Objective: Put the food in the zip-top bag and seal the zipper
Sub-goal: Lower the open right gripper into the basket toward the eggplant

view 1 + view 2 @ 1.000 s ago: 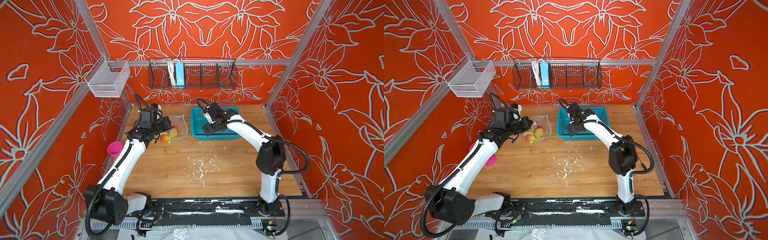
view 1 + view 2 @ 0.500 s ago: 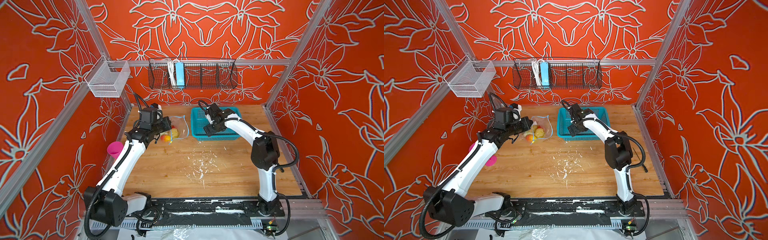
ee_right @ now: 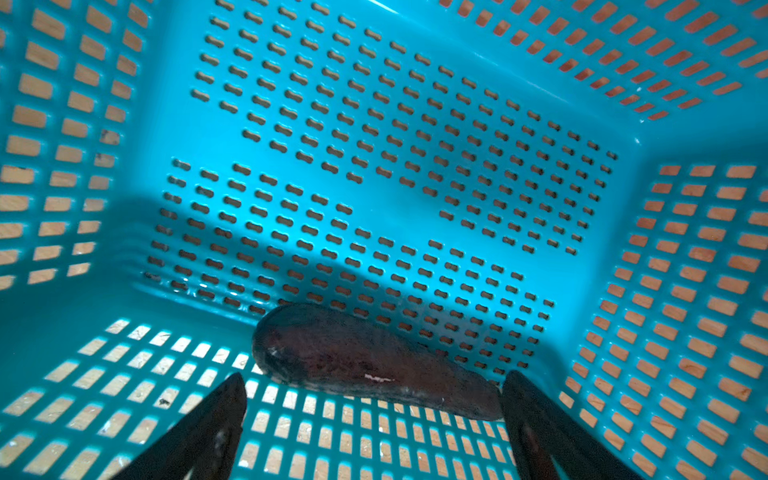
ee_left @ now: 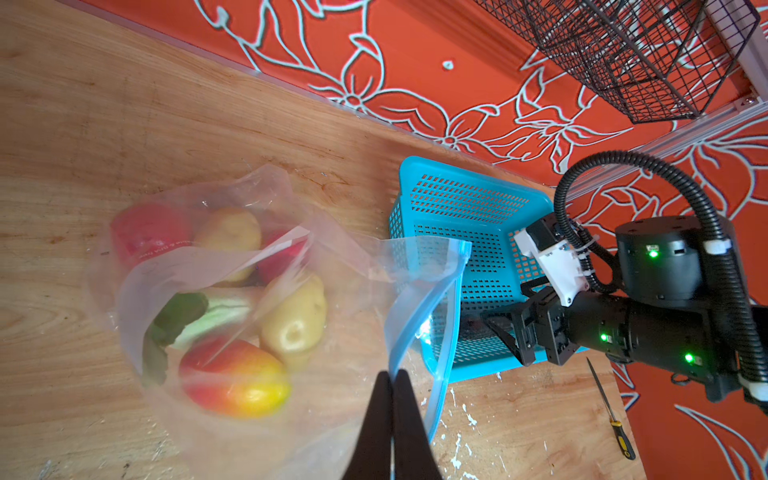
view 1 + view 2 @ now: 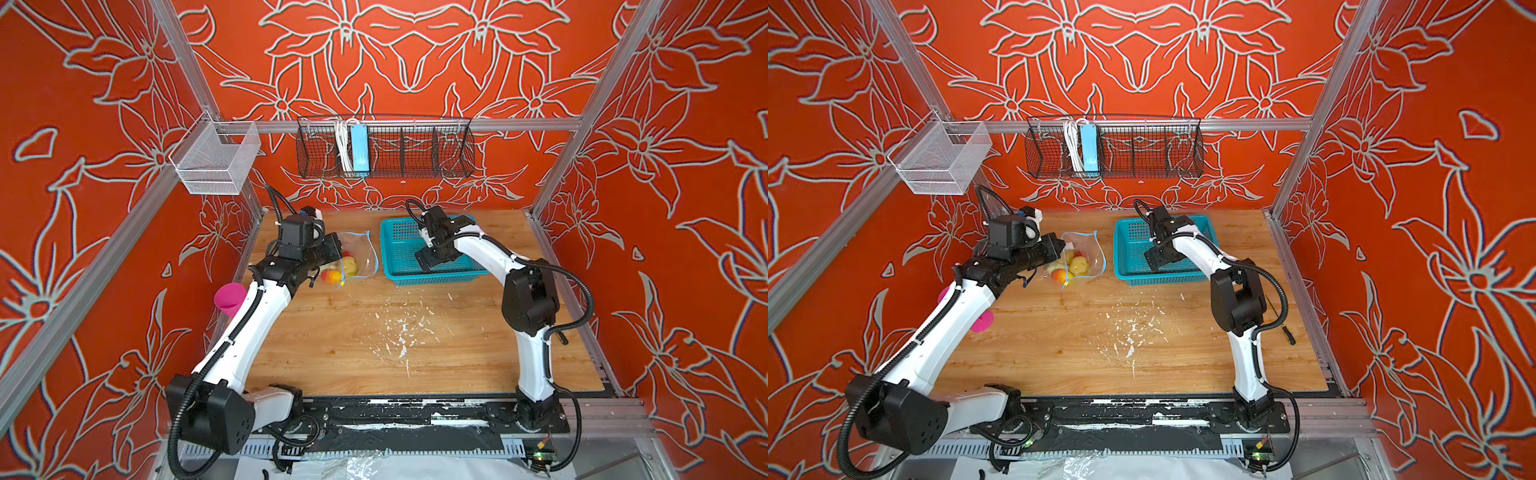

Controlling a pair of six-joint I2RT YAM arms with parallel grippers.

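Observation:
My right gripper is set to close next on the thick rounded end (image 5: 430, 267) (image 3: 308, 348) of the dark reddish-brown piece, next to the near side of the teal basket.
The clear zip-top bag (image 4: 199, 266) lies on the wooden table with its mouth gaping. In it I see food: a red-yellow mango (image 4: 237, 382), two yellow potato lumps (image 4: 297, 320), red balls (image 4: 145, 232) and a green leafy piece (image 4: 174, 316). My left gripper (image 4: 392, 376) is shut on the bag's rim at the light-blue zipper (image 4: 419, 299); in a top view it sits left of the bag (image 5: 357, 253). My right gripper (image 3: 374, 376) stands open, low inside the teal basket (image 3: 415, 124). It straddles a dark, long, reddish-brown piece (image 3: 365, 361) lying against the basket wall.
The teal basket (image 5: 436, 276) stands right of the bag near the back wall. A pink cup (image 5: 228, 295) sits at the left table edge and a screwdriver (image 5: 1287, 334) by the right edge. White flakes (image 5: 399, 328) dot the table's middle. A black wire rack (image 5: 384, 147) hangs above.
My right gripper has sunk a little lower into the basket and its elbow has swung in. The left gripper stays shut on the bag edge in the same place.

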